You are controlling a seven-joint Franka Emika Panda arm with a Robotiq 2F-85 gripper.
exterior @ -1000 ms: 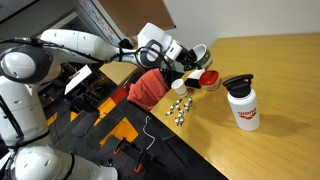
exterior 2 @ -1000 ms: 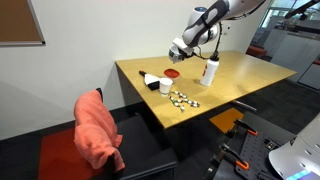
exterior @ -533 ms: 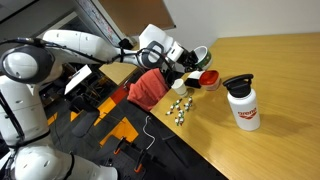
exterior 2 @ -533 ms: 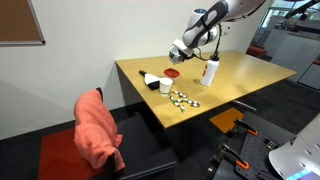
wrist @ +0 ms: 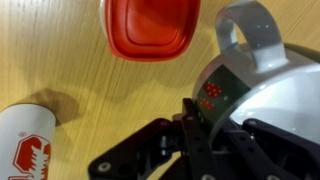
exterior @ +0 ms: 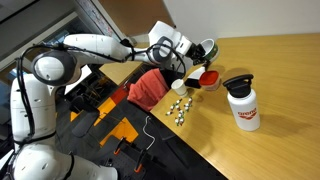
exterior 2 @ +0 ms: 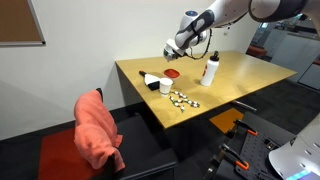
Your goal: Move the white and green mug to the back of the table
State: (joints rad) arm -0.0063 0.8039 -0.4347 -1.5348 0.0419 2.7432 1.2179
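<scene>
The gripper should release the white and green mug, now hanging over the red bowl, on the table (exterior: 237, 74) behind the tall white bottle.
The white and green mug (exterior: 204, 49) hangs in the air above the left end of the table (exterior: 285, 80), over the red bowl. My gripper (exterior: 190, 56) is shut on its rim. In the wrist view the mug (wrist: 262, 75) fills the right side, handle pointing up, dark green patch showing, with one finger of the gripper (wrist: 205, 125) inside and one outside the wall. In an exterior view the gripper (exterior 2: 171, 49) is above the table (exterior 2: 245, 80) near its far corner; the mug is hard to make out there.
A red bowl (exterior: 208, 78) (exterior 2: 173, 73) (wrist: 150, 28) sits below the mug. A tall white bottle (exterior: 241, 104) (exterior 2: 210, 70) (wrist: 25, 140) stands nearby. A small white cup (exterior: 180, 86) and several small white and green pieces (exterior: 180, 108) lie near the table edge. A red cloth (exterior 2: 98, 130) hangs on a chair.
The arm has swung and carried the mug away from the bottle, towards the table's far corner. The grip on the mug is unchanged.
</scene>
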